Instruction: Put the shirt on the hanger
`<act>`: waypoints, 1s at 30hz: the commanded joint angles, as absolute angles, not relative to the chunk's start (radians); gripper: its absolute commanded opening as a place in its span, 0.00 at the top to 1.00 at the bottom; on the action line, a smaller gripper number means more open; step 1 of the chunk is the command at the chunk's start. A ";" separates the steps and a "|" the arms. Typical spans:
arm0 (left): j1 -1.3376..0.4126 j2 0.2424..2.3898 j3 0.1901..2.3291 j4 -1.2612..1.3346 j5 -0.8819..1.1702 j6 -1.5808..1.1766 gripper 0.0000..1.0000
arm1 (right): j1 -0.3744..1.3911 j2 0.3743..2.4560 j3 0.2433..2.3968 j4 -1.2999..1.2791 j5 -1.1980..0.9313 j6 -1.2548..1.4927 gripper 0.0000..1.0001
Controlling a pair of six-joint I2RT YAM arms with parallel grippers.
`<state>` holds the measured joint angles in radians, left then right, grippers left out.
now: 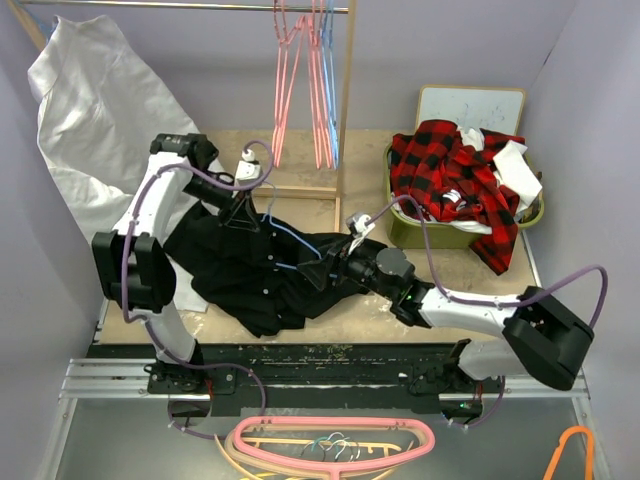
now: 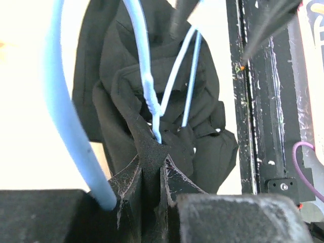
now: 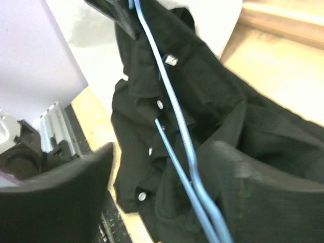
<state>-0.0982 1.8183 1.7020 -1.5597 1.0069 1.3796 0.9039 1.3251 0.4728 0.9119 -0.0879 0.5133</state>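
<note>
The end of the light blue hanger by my right gripper is still outside the black shirt, so next my right gripper grabs the shirt's fold (image 1: 337, 291) and pulls it over.
The black shirt (image 1: 240, 275) lies crumpled on the table at centre-left. The light blue hanger (image 1: 295, 238) lies across it, its wires running between my two grippers. My left gripper (image 1: 240, 212) is at the shirt's far edge. In the left wrist view it (image 2: 152, 162) is shut on a fold of the shirt (image 2: 202, 126), and the hanger wire (image 2: 147, 81) runs past the jaws. My right gripper (image 1: 335, 262) is over the shirt's right side. In the right wrist view it (image 3: 163, 149) is open, and the hanger wires (image 3: 174, 106) pass between its fingers, close to the right finger, over the shirt (image 3: 212, 76).
A green basket (image 1: 400, 228) holding a red-and-black plaid shirt (image 1: 450, 175) stands at the right. A white cloth (image 1: 90, 110) hangs at the back left. Pink hangers (image 1: 300, 90) hang on the rail by a wooden post (image 1: 345, 110). Another pink hanger (image 1: 330, 440) lies below the arm bases.
</note>
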 commanded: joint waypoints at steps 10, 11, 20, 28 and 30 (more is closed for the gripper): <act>-0.063 1.455 1.756 -1.392 1.138 1.066 1.00 | 0.885 0.929 0.333 0.894 0.008 0.579 0.00; -0.063 1.443 1.752 -1.377 1.130 1.041 1.00 | 0.885 0.922 0.313 0.887 0.006 0.589 0.00; -0.063 1.374 1.763 -1.361 1.121 0.957 1.00 | 0.887 0.902 0.237 0.923 0.030 0.667 0.00; -0.063 1.346 1.748 -1.336 1.115 0.918 1.00 | 0.887 1.013 0.272 0.968 -0.040 0.677 0.10; -0.063 1.343 1.740 -1.325 1.112 0.908 1.00 | 0.887 1.050 0.287 0.985 -0.060 0.675 0.17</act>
<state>-0.0696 1.3808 1.7512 -1.3762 1.0721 0.9443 0.8890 0.9981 0.2325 0.9039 -0.0196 0.6621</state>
